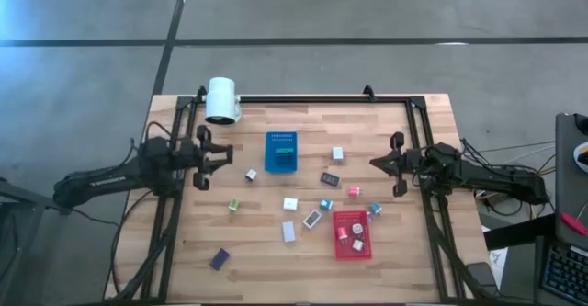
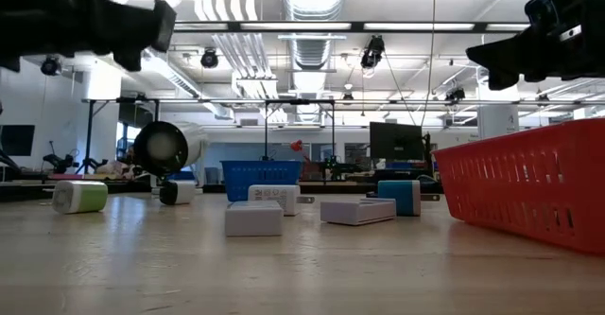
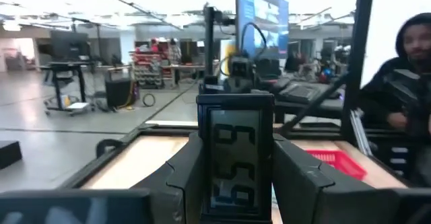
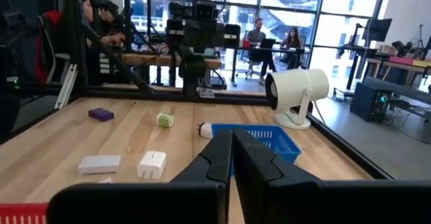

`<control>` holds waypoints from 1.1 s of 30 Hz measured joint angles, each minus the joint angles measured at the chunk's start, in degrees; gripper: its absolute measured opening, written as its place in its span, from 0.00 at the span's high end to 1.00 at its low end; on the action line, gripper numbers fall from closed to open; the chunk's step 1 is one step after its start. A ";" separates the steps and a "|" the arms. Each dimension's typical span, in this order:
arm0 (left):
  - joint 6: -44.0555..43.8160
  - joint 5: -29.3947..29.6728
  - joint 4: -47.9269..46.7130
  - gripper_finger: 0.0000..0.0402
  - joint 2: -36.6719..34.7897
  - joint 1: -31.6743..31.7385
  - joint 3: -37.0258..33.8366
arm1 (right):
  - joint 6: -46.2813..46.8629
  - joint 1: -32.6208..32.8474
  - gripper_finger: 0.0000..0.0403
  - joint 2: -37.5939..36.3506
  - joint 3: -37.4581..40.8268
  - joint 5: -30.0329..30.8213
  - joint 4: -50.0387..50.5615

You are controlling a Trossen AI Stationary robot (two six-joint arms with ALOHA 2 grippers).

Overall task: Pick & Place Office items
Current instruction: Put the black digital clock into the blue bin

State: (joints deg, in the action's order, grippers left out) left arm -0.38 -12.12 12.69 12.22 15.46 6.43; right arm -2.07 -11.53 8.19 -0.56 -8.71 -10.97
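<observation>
My left gripper is going to release the black display piece in the blue tray's far end (image 1: 281,141), beyond the teal block.
My left gripper (image 1: 220,157) hovers over the table's left part, left of the blue tray (image 1: 281,152), shut on a black flat piece with a digit display (image 3: 234,150). My right gripper (image 4: 232,158) is shut on nothing above the table's right part (image 1: 375,164). Loose office items lie between the arms: a white cube (image 1: 338,153), a black flat piece (image 1: 330,178), a pink-red block (image 1: 355,191), a green block (image 1: 233,205), teal blocks (image 1: 325,204) and a purple block (image 1: 219,258). The red tray (image 1: 353,242) holds several small pieces. My left gripper pinches the black display piece by its two long side edges (image 3: 202,160) between its two fingers (image 3: 182,177). The fingers come level from the table's left side. The piece stands on end between them, its digits turned sideways, lifted clear of the table.
A white cylindrical device on a stand (image 1: 221,100) sits at the far left. A black frame (image 1: 303,97) runs along the table's far and side edges. Bare wood lies near the front edge between the purple block and the red tray. People sit in the room behind.
</observation>
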 joint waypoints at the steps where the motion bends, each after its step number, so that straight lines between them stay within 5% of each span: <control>1: 0.15 0.78 0.28 0.66 1.22 0.00 1.09 | 0.21 0.00 0.98 0.47 0.00 0.02 -0.85; 11: 0.09 3.14 0.68 0.66 22.61 0.02 17.36 | 0.20 0.00 0.98 4.26 0.00 0.00 -3.66; 23: 11.55 9.27 -36.06 0.66 59.88 0.13 51.68 | -0.08 0.00 0.98 5.55 0.00 -0.10 -4.32; 33: 17.23 17.76 -46.28 0.66 82.97 1.31 65.25 | -0.62 0.00 0.98 5.53 0.00 -0.13 -3.54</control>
State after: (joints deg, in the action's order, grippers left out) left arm 16.85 5.64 -33.59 95.19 16.78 71.69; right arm -2.69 -11.53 13.72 -0.56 -8.84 -14.51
